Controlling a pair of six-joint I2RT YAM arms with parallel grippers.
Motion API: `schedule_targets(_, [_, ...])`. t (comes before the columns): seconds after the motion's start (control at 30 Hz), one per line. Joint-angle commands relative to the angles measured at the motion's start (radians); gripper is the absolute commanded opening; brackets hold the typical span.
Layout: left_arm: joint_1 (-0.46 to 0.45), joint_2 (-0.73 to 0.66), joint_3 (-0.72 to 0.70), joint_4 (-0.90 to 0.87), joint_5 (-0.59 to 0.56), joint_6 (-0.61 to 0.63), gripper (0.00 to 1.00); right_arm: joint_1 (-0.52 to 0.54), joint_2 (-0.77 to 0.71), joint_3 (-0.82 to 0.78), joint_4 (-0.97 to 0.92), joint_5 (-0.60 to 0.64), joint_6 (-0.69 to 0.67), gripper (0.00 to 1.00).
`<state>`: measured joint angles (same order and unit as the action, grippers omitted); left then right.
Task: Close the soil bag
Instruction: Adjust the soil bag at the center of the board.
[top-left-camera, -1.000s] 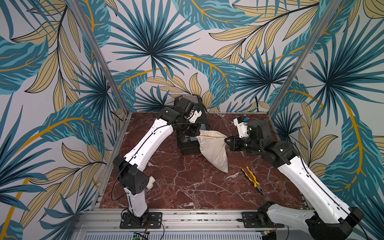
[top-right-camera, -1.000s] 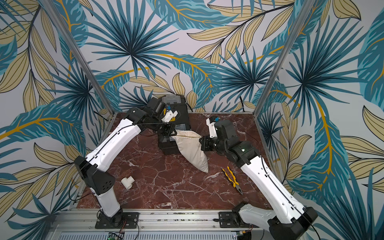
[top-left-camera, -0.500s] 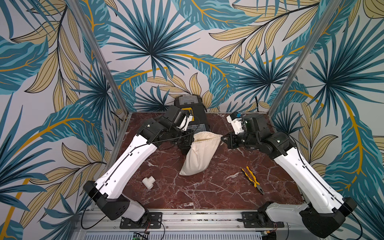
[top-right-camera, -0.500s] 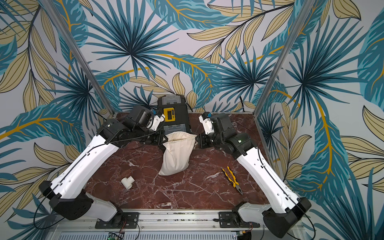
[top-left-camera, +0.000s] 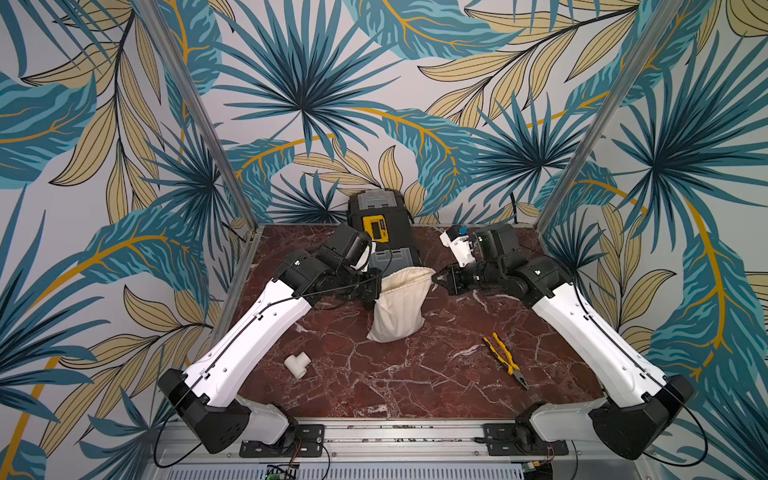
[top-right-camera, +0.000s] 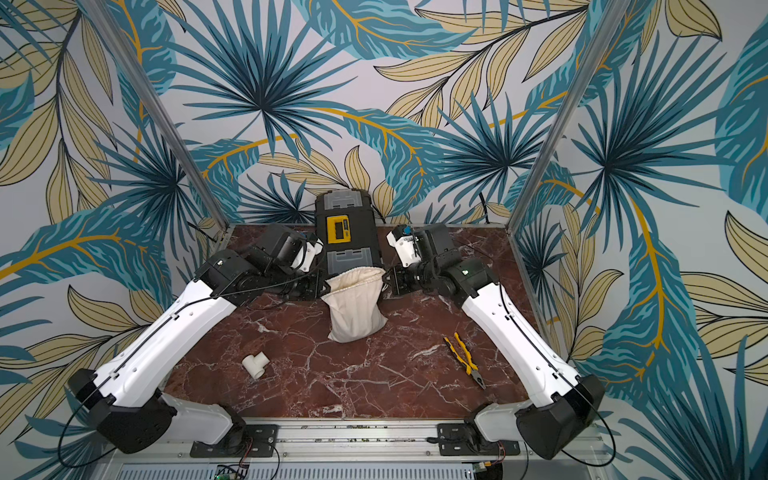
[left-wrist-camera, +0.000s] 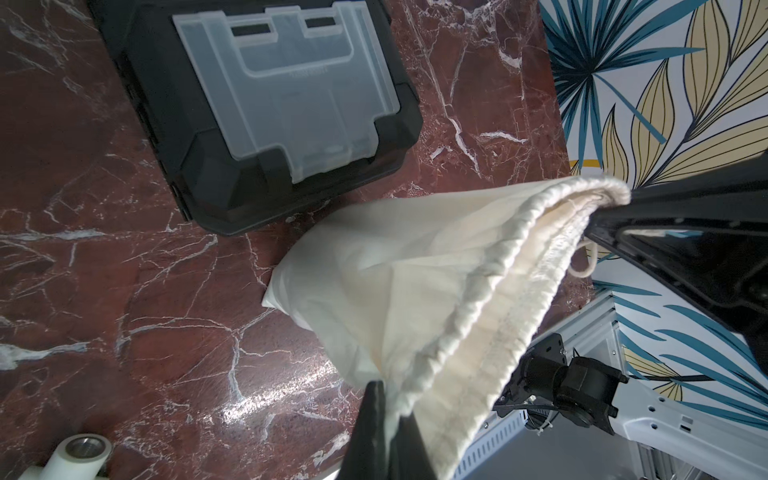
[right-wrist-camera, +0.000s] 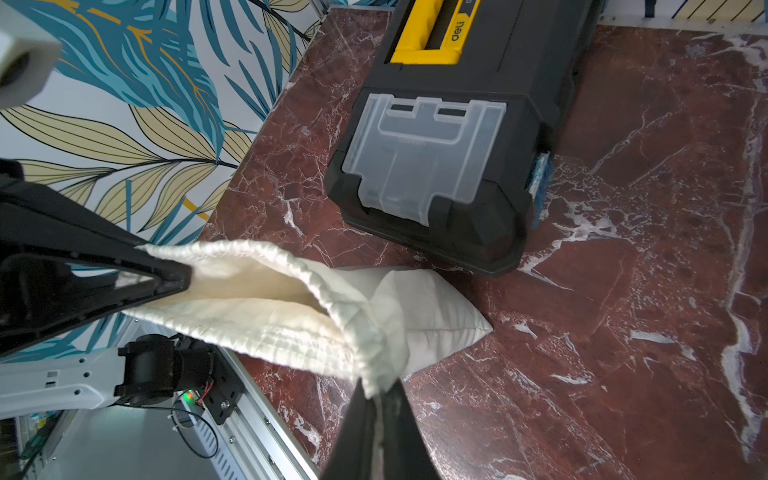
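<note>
The cord hangs free beside the soil bag's hem in my right gripper; I will open it, back off and take the cord loop (left-wrist-camera: 590, 269).
The soil bag (top-left-camera: 398, 309) (top-right-camera: 354, 309) is a cream cloth sack standing on the marble in front of the toolbox, its bottom resting on the table. Its gathered hem is stretched between my two grippers, and the mouth gapes as a narrow slit. My left gripper (top-left-camera: 377, 287) (left-wrist-camera: 388, 419) is shut on the hem's left end. At the right end of the hem, my right gripper (top-left-camera: 437, 279) (right-wrist-camera: 379, 392) pinches the cloth between its fingers. A loop of thin cord (left-wrist-camera: 585, 266) hangs by the right gripper in the left wrist view.
A black toolbox (top-left-camera: 384, 232) (top-right-camera: 348, 245) with a yellow handle lies just behind the bag against the back wall. A white pipe tee (top-left-camera: 298, 364) sits front left, and yellow pliers (top-left-camera: 505, 360) lie front right. Side walls stand close to both arms.
Both arms have carried the bag forward off the toolbox. It swung from slanting right to standing nearly upright, and its mouth is now pulled wider between the grippers.
</note>
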<state>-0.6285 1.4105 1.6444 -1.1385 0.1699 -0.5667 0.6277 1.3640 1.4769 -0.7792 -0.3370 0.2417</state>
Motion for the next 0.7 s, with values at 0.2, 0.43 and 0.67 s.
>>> schedule_targets(0.2, [0.006, 0.027, 0.034, 0.015, -0.006, 0.025, 0.0, -0.043, -0.002, -0.025, 0.083, -0.121, 0.107, 0.45])
schedule_targets(0.43, [0.013, 0.029, 0.041, 0.001, -0.009, 0.038, 0.0, -0.045, 0.014, -0.025, 0.105, -0.174, 0.143, 0.46])
schedule_targets(0.67, [0.023, 0.036, 0.05, 0.004, -0.003, 0.045, 0.0, -0.044, 0.033, -0.017, 0.01, -0.132, 0.103, 0.45])
